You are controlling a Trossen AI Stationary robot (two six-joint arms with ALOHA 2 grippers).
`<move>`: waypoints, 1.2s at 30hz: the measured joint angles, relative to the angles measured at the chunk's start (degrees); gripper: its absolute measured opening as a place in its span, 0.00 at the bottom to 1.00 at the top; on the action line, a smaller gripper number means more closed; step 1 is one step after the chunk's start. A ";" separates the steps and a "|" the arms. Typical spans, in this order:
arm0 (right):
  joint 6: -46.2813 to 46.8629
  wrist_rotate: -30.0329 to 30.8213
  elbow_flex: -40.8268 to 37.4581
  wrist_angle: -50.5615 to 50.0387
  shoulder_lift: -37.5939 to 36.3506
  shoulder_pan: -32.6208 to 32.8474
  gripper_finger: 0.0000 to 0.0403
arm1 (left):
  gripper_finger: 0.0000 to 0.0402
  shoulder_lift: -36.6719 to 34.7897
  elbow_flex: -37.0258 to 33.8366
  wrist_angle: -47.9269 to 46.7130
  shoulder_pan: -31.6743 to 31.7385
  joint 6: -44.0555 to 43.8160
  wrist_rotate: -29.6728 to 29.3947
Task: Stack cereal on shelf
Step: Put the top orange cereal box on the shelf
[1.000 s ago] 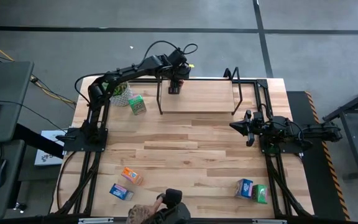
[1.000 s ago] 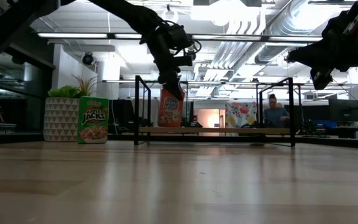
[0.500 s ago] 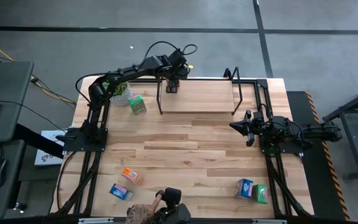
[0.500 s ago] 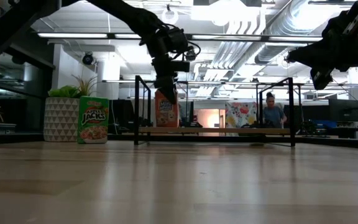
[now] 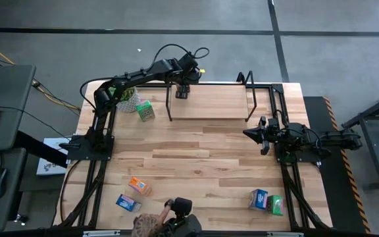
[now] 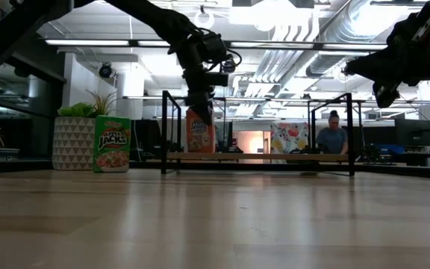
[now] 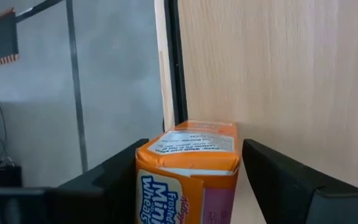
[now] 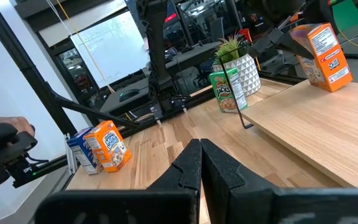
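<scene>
The orange box stands too close to the back rail of the shelf. My left gripper needs to grab the box's top (image 7: 192, 143), lift it and set it farther in.
An orange cereal box (image 7: 190, 163) stands upright with its bottom on the shelf's pale board (image 6: 275, 157), at the shelf's far left corner (image 5: 174, 99). My left gripper (image 7: 194, 146) is open and points down over the box's top, one finger on either side. My right gripper (image 5: 250, 133) hangs shut in the air at the table's right, away from every box. A green cereal box (image 6: 112, 143) stands on the table left of the shelf. My left gripper comes at the orange box's top end (image 7: 197, 138) from above. One finger (image 7: 120, 163) lies close along the box's side, and I cannot tell whether it touches. The other finger (image 7: 272, 171) stands apart from the box.
A potted plant (image 6: 77, 138) stands beside the green box. An orange box (image 5: 139, 186) and a blue box (image 5: 128, 203) lie at the near left; a blue box (image 5: 258, 198) and a green box (image 5: 275, 205) at the near right. A person (image 5: 156, 227) is at the near edge.
My left gripper's wrist has turned a little over the shelf. The orange box has shifted slightly toward the table's left and stands on the board. Over the last second my left gripper has opened wider.
</scene>
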 joint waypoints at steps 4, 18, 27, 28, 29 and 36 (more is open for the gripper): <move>0.00 -0.01 -0.01 0.00 0.00 -0.01 0.00 | 0.62 -0.03 0.02 0.13 0.00 4.19 -2.39; 0.00 0.01 -0.01 0.00 0.00 0.01 0.00 | 0.62 -0.07 0.13 1.74 1.72 11.30 -2.60; 0.00 0.01 -0.01 0.00 0.00 0.00 0.00 | 0.61 -0.09 0.13 -0.20 1.92 11.56 -2.59; 0.00 0.00 -0.01 0.00 0.00 0.00 0.00 | 0.60 -0.09 0.13 -0.20 1.92 11.60 -2.59; 0.00 0.00 -0.01 0.00 0.00 0.00 0.00 | 0.59 -0.09 0.13 -0.22 1.92 11.61 -2.59; 0.00 0.01 -0.01 0.00 0.00 0.01 0.00 | 0.45 -0.09 0.13 -0.20 2.08 12.19 -3.43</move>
